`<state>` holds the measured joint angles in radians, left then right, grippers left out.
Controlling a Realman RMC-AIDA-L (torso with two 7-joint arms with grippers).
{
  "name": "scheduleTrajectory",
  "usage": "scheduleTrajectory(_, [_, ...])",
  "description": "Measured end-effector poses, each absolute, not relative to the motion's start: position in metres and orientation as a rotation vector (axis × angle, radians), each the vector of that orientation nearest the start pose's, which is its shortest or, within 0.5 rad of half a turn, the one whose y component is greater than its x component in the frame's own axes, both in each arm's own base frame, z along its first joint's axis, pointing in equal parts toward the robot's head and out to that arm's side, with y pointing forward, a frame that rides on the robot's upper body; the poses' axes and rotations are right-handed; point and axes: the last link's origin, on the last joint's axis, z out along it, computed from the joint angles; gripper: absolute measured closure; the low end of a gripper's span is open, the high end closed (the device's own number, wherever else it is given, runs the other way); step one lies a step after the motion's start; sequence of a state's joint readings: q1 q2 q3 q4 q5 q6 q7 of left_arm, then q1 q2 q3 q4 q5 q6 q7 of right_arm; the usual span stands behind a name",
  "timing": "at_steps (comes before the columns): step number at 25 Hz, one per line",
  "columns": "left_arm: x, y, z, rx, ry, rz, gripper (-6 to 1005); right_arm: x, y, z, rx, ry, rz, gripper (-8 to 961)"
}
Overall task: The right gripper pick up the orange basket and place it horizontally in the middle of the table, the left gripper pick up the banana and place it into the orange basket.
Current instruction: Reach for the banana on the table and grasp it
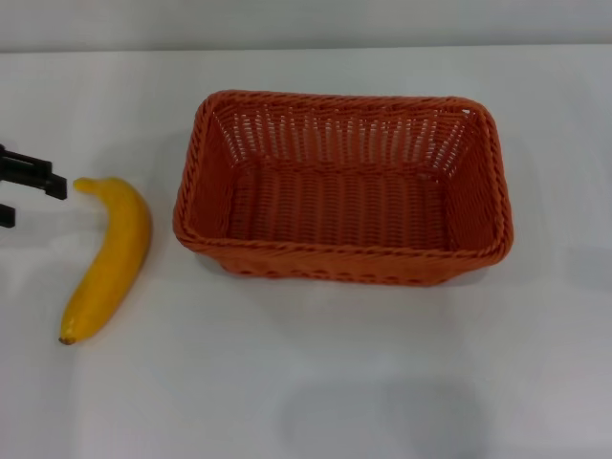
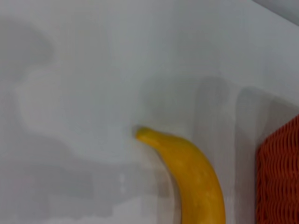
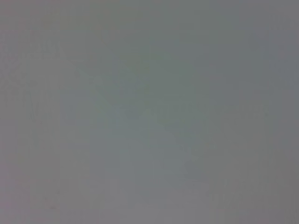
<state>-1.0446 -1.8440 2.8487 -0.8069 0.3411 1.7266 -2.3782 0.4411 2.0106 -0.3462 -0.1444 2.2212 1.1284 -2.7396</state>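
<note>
My left gripper will grab the middle of the yellow banana [image 1: 122,250], between the banana's far end and its dark tip.
The orange basket [image 1: 342,186] stands lengthwise across the middle of the white table [image 1: 316,382], upright and with nothing in it. To its left lies the yellow banana [image 1: 110,258], curved, its dark tip toward the front edge. At the far left edge of the head view, the black fingers of my left gripper [image 1: 21,196] stand open right beside the banana's far end, holding nothing. The left wrist view shows the banana [image 2: 191,175] from close above, with a corner of the basket [image 2: 280,177] beside it. My right gripper is out of view; its wrist view shows only a plain grey surface.
A grey wall strip [image 1: 306,24] runs behind the table's far edge. Bare tabletop lies in front of the basket and to its right.
</note>
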Motion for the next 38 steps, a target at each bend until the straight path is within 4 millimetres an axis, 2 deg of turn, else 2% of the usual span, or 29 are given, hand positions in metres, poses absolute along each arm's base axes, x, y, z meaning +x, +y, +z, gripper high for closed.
scheduleTrajectory(4, [-0.285,0.383,0.122,2.420,2.461,-0.042,124,0.391,0.335,0.091,-1.316,0.602,0.648,81])
scheduleTrajectory(9, [-0.285,0.390,0.101,2.393,2.465,-0.149,133,0.391,0.336,0.092,-1.315,0.601,0.649,81])
scheduleTrajectory(16, [-0.278,0.399,0.081,2.404,2.437,-0.203,144,0.389,0.338,0.092,-1.318,0.595,0.655,81])
scheduleTrajectory(31, [-0.269,0.405,0.052,2.447,2.382,-0.427,169,0.388,0.339,0.094,-1.305,0.593,0.662,81])
scheduleTrajectory(38, [-0.270,0.405,0.048,2.462,2.384,-0.518,180,0.387,0.338,0.094,-1.303,0.583,0.673,81])
